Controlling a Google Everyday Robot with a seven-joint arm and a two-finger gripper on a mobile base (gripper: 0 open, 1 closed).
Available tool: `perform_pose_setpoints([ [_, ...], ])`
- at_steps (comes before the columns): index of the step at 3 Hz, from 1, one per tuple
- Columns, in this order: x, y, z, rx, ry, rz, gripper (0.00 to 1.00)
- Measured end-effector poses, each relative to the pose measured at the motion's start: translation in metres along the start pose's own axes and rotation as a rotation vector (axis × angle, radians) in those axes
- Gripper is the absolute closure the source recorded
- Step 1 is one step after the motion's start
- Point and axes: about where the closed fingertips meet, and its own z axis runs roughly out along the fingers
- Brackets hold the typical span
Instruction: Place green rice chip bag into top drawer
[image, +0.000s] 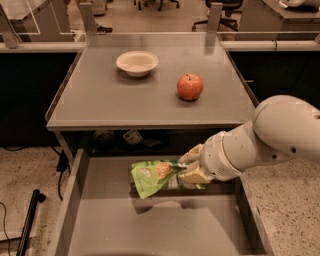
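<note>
My gripper is going to the drawer bottom. It will let go of the green rice chip bag, now hanging above the drawer's back part, there, midway (164, 197) between the sides.
The green rice chip bag (151, 177) is a crinkly bright green pouch with tan chip pictures. It hangs just above the back part of the open top drawer (150, 230), a wide grey tray below the tabletop. My gripper (187, 170) comes in from the right on a white arm and is shut on the bag's right end. The bag casts a shadow on the drawer bottom below it.
On the grey tabletop (100, 100) stand a white bowl (137, 63) at the back left and a red apple (190, 86) to its right. The drawer's side walls (70, 210) rise at left and right. A black pole (27, 222) leans on the floor at left.
</note>
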Motion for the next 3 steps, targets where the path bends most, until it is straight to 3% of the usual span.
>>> perform_pose_setpoints([
  [3, 0.048, -0.015, 0.043, 0.118, -0.106, 0.085, 1.0],
])
